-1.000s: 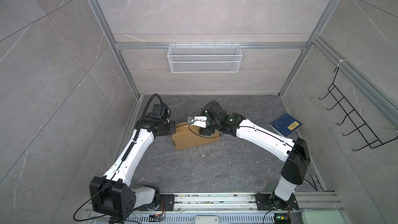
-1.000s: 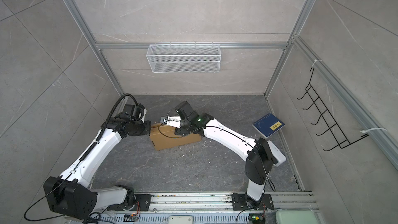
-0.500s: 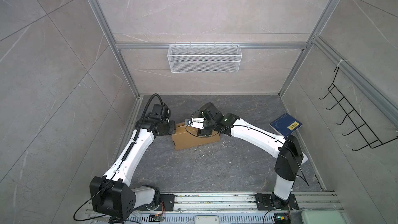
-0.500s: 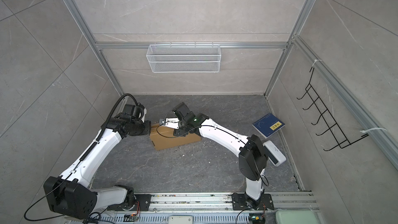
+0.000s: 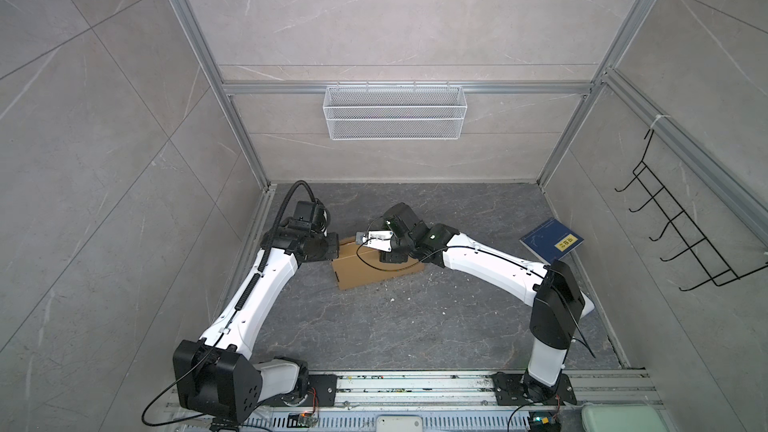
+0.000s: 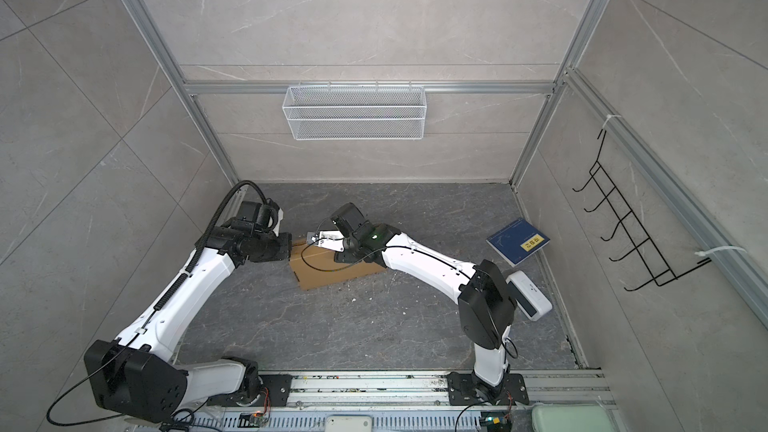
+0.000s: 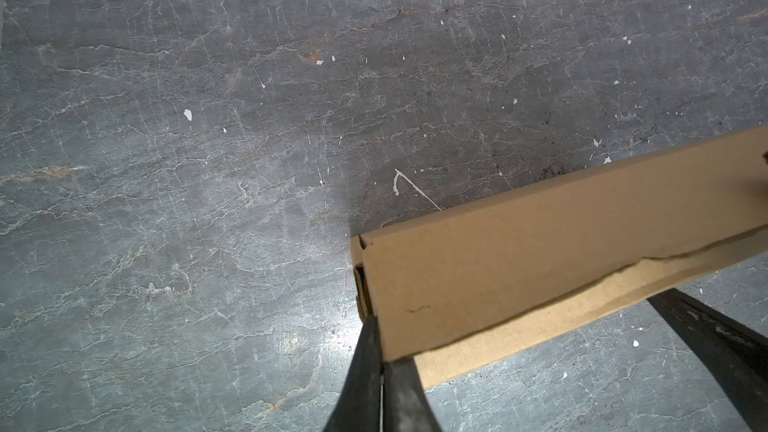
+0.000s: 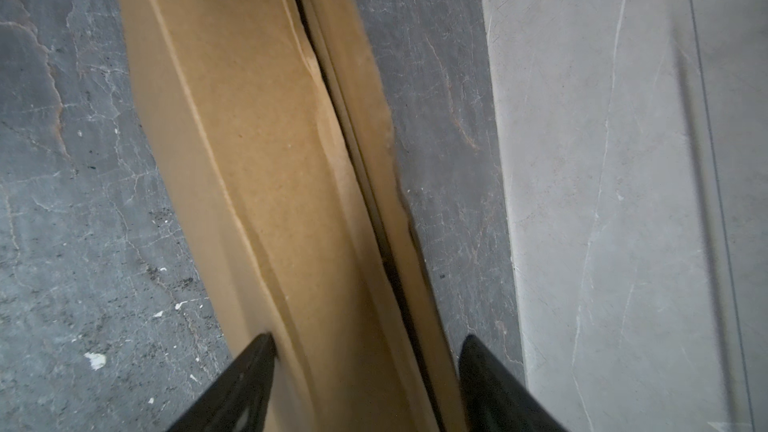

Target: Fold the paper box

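The left gripper points down at the box's corner while the box's end flap stands ajar, so it should back off and take the corner from the box's end (image 7: 390,337).
The paper box (image 5: 374,274) (image 6: 332,274) is brown cardboard, folded into a shallow box on the dark floor. My left gripper (image 5: 336,248) (image 7: 380,371) is at its left end, shut, with the fingertips pressed together against the box's end corner (image 7: 365,284). My right gripper (image 5: 390,258) (image 8: 368,351) reaches down over the box's far side. It is open, and its fingers (image 8: 262,367) straddle the long cardboard wall and seam (image 8: 332,139). One fingertip rests on the cardboard and the other hangs over the floor beside it.
A dark blue book with a yellow label (image 5: 550,241) (image 6: 519,242) lies by the right wall. A white wire basket (image 5: 395,112) hangs on the back wall and a black hook rack (image 5: 681,238) on the right wall. A black cable (image 5: 365,265) loops over the box.
My right gripper has shifted slightly left along the box's far side, its jaws have narrowed and the arm's elbow has swung. The left arm and the box have stayed put.
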